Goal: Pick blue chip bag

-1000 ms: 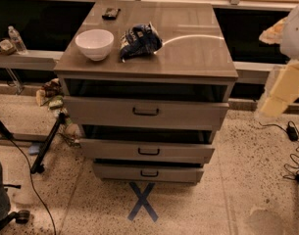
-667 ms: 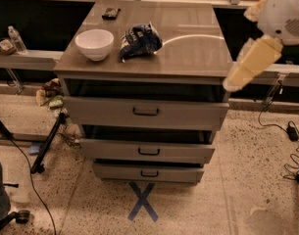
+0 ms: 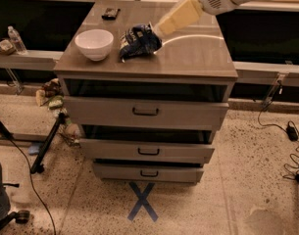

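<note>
The robot's gripper should close on the end of the blue chip bag (image 3: 156,45) that lies farthest from the white bowl.
The blue chip bag (image 3: 138,41), dark navy foil with white patches, lies on the top of the grey drawer cabinet (image 3: 203,58), just right of a round white bowl (image 3: 94,43). My arm reaches in from the upper right. Its cream-coloured gripper (image 3: 159,29) hangs over the cabinet top, with its tip right at the bag's upper right edge. I cannot tell whether it touches the bag.
A small black object (image 3: 111,13) lies at the back of the cabinet top. The cabinet has three drawers, slightly pulled out. A water bottle (image 3: 15,38) stands on a ledge at left. A tripod leg (image 3: 47,143), cables (image 3: 286,131) and a blue X (image 3: 143,200) are on the floor.
My arm has swung in from the right edge of the view, across the cabinet top, and the gripper now sits at the chip bag. The bag and bowl have not moved.
</note>
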